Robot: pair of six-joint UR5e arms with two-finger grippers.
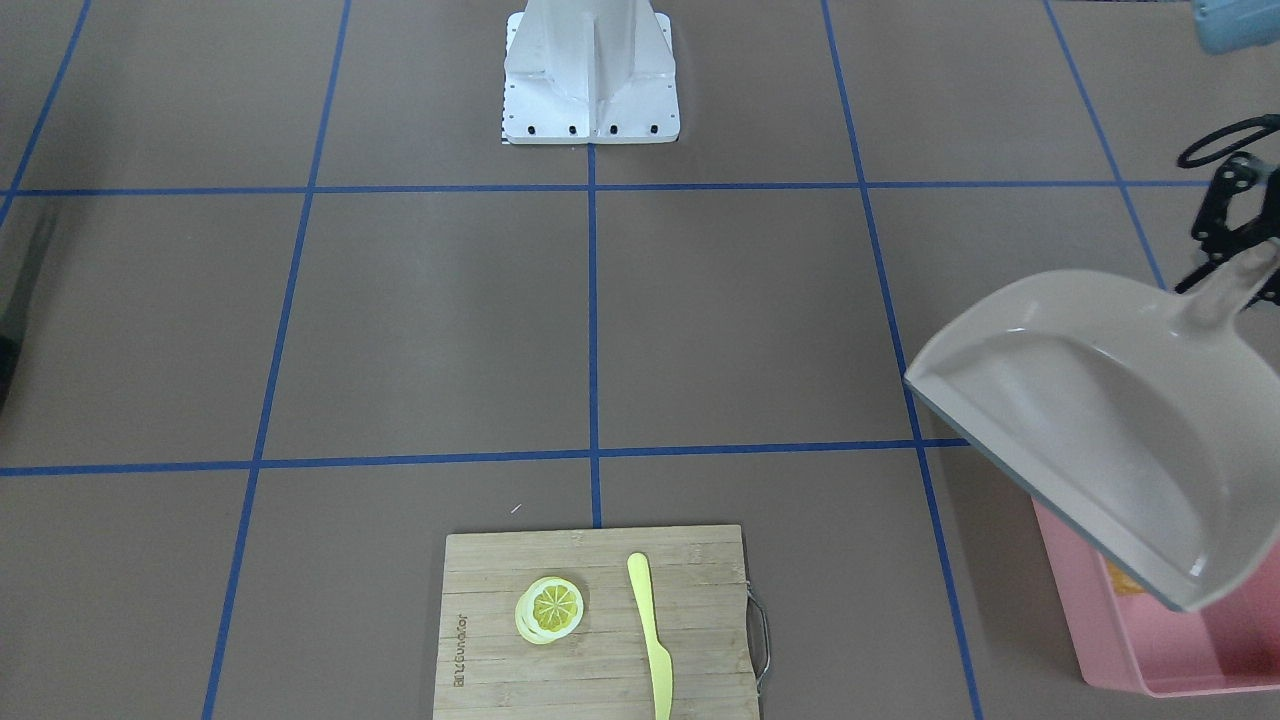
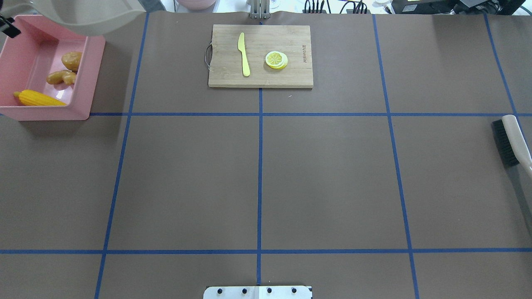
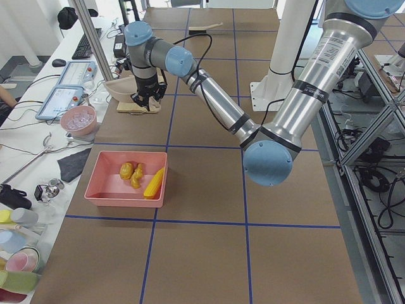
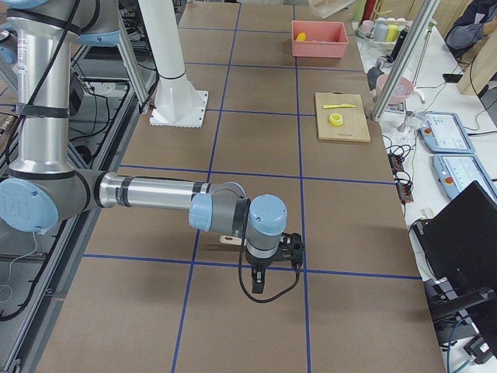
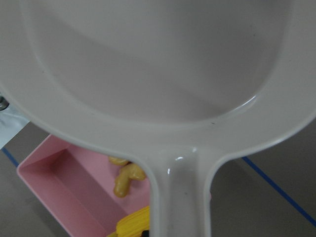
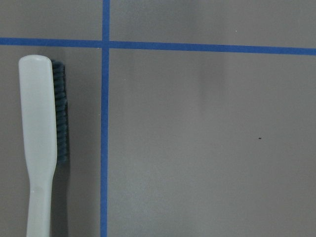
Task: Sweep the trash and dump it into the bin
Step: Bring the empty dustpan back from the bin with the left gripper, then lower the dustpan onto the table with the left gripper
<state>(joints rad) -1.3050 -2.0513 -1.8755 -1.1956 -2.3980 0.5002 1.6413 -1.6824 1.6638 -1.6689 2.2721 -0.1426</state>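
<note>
My left gripper should put the beige dustpan down in the blue tape square (image 1: 744, 305), in the space between the white base and the pink bin.
My left gripper (image 1: 1245, 255) is shut on the handle of the beige dustpan (image 1: 1090, 440), which hangs tilted and empty above the pink bin (image 2: 89, 74) at the table's far left corner. The yellow corn cob (image 2: 39, 99), tan ginger root (image 2: 61, 77) and brown-orange potato (image 2: 72, 60) lie inside the bin. My right gripper (image 4: 273, 247) hovers low over the table by a white brush (image 2: 509, 141) with black bristles. The brush lies flat at the left of the right wrist view (image 6: 39, 133). No fingers show there, so I cannot tell the right gripper's state.
A wooden cutting board (image 2: 291, 79) at the far middle carries a lemon slice (image 2: 276, 59) and a pale yellow knife (image 2: 243, 54). The robot's white base (image 1: 590, 70) stands at the near middle edge. Blue tape lines grid the brown table.
</note>
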